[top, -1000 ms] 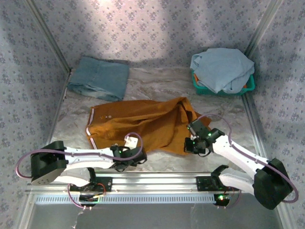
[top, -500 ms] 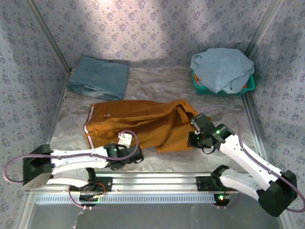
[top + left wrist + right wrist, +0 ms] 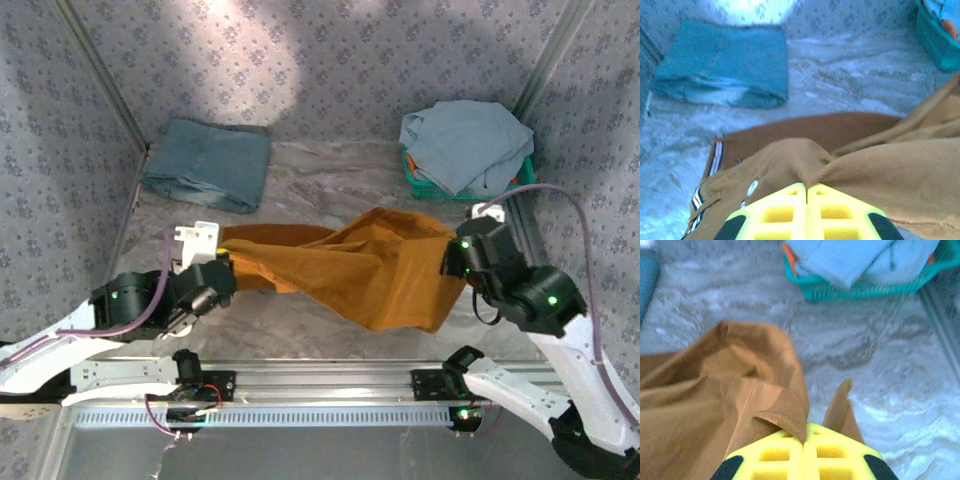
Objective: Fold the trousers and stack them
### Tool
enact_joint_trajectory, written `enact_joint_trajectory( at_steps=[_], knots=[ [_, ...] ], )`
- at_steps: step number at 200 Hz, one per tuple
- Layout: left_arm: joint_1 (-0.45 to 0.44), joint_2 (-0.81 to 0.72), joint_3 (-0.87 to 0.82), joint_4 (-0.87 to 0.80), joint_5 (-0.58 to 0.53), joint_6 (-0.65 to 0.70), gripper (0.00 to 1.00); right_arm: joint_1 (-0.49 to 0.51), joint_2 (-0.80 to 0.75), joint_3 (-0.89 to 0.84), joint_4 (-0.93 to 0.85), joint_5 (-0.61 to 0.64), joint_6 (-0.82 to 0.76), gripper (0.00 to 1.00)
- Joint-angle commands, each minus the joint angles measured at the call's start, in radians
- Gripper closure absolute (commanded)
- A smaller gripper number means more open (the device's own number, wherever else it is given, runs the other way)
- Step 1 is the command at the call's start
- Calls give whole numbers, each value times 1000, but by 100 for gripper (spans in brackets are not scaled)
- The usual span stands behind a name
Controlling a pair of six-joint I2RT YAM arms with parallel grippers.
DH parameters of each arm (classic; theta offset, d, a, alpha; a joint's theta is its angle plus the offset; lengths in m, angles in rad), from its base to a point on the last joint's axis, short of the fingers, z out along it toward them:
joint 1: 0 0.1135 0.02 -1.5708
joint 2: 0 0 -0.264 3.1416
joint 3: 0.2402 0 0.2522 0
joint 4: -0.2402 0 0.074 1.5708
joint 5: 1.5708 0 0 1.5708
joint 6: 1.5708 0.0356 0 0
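Note:
The trouser legs hang twisted from the waist to my right gripper, so next I lay the trousers down and take their front edge (image 3: 378, 325) to straighten them before folding.
The rust-orange trousers (image 3: 360, 265) hang stretched in the air between my two grippers above the middle of the table. My left gripper (image 3: 222, 262) is shut on the cloth near the waist end, where the striped waistband trim (image 3: 714, 157) and a pale button (image 3: 752, 188) show. On the right, the right gripper (image 3: 452, 262) is shut on a folded corner of the trousers (image 3: 785, 417). Loose cloth sags toward the table between the two grips. In each wrist view the yellow fingertips (image 3: 806, 189) (image 3: 804, 437) press together with cloth pinched between them.
A folded teal-blue denim garment (image 3: 208, 164) lies at the back left of the table. At the back right, a teal basket (image 3: 520, 182) holds a pale light-blue garment (image 3: 465, 142). Patterned walls close in the table on three sides.
Both arms have risen and spread apart, lifting the trousers off the table and pulling them out sideways. The left gripper went from near the front edge to the waist end, left and up.

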Motion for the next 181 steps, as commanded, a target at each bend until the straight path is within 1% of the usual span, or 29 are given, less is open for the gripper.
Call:
enact_joint_trajectory(
  at_steps=[1,29,40,56,75,88,103,119,136,156,163,169,181],
  knots=[
    [-8,9,102,54,-127,174,100,2,-12,86,40,111,-66,100],
    [-8,66,196,178,-127,327,100,3,10,122,121,72,-78,100],
    [-8,92,224,212,-132,363,100,1,33,126,136,47,-75,100],
    [-9,120,241,272,-134,418,100,-10,70,114,187,44,-95,100],
    [0,155,252,304,-171,446,100,-54,115,88,250,-34,-87,100],
    [37,172,264,289,-161,431,100,-88,152,68,288,-97,-79,100],
    [124,172,259,297,-78,418,100,-134,197,48,328,-151,-79,100],
    [269,177,242,332,66,422,100,-196,249,34,372,-212,-76,100],
    [420,209,227,412,221,468,100,-262,313,31,427,-267,-75,100],
    [597,313,274,478,398,501,100,-330,408,48,480,-316,-70,100],
    [653,357,296,492,453,512,100,-351,445,64,492,-335,-70,100],
    [695,398,315,541,500,524,100,-363,478,77,502,-346,-71,100],
    [779,498,378,564,588,528,100,-385,546,100,521,-362,-72,100]
  ],
)
